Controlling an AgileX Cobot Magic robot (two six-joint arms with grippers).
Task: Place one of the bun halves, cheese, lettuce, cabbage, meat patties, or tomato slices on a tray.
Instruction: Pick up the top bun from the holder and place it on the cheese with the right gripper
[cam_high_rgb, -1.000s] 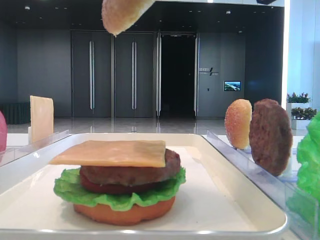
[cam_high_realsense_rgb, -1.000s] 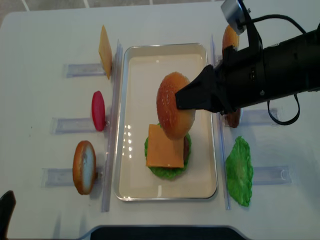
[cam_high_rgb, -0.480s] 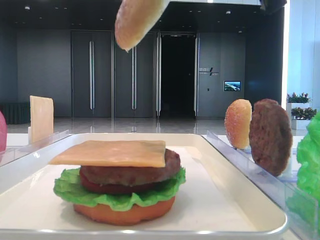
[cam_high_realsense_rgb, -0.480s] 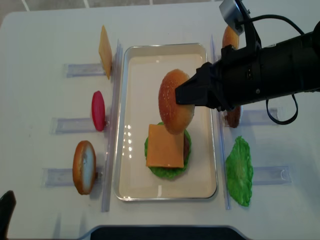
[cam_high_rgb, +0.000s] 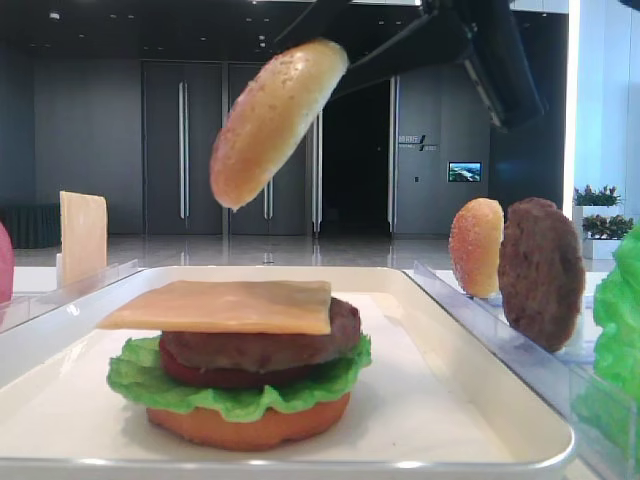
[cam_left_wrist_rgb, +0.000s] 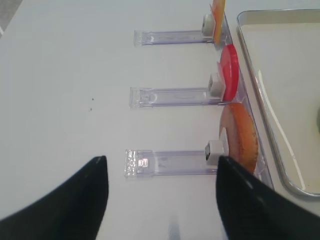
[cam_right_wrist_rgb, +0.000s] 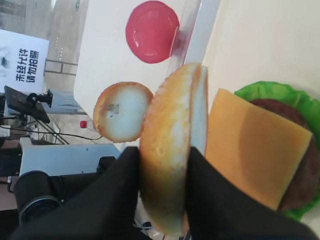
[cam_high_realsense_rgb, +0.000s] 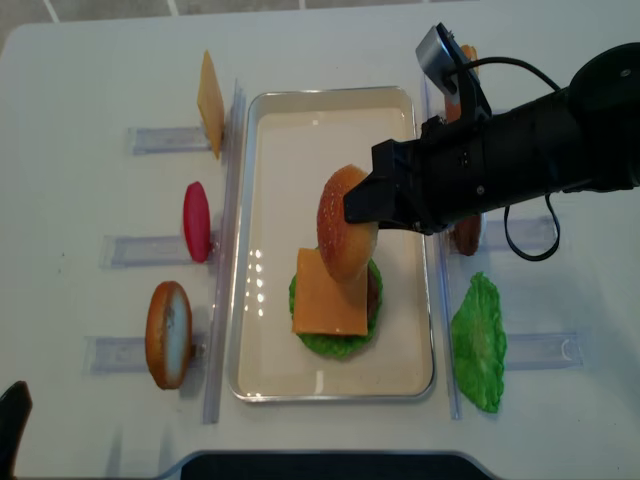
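I will use my right gripper to set the golden bun half on top of the cheese (cam_high_realsense_rgb: 327, 278) (cam_right_wrist_rgb: 246, 135) that crowns the stack, and let go of it there.
My right gripper (cam_high_realsense_rgb: 365, 205) is shut on a golden domed bun half (cam_high_realsense_rgb: 345, 225), gripping it by its edge so it hangs tilted. In the high exterior view the bun half (cam_high_rgb: 275, 120) floats above the stack, apart from it. The stack sits on the white tray (cam_high_realsense_rgb: 270, 130): cheese (cam_high_rgb: 225, 305) on top, then a meat patty (cam_high_rgb: 260, 345), a dark red slice, lettuce (cam_high_rgb: 140, 380) and a flat bottom bun (cam_high_rgb: 250, 425). The wrist view has the bun half (cam_right_wrist_rgb: 172, 150) beside the cheese (cam_right_wrist_rgb: 255, 150). My left gripper (cam_left_wrist_rgb: 161, 165) is open over bare table, left of the tray.
Clear racks flank the tray. On the left stand a cheese slice (cam_high_realsense_rgb: 210, 90), a tomato slice (cam_high_realsense_rgb: 197, 222) and a bun half (cam_high_realsense_rgb: 168, 333). On the right are a bun half (cam_high_rgb: 476, 247), a meat patty (cam_high_rgb: 540, 270) and a lettuce leaf (cam_high_realsense_rgb: 478, 340).
My right gripper has come down with the bun half, bringing it closer above the cheese. The left gripper and the stack have not moved.
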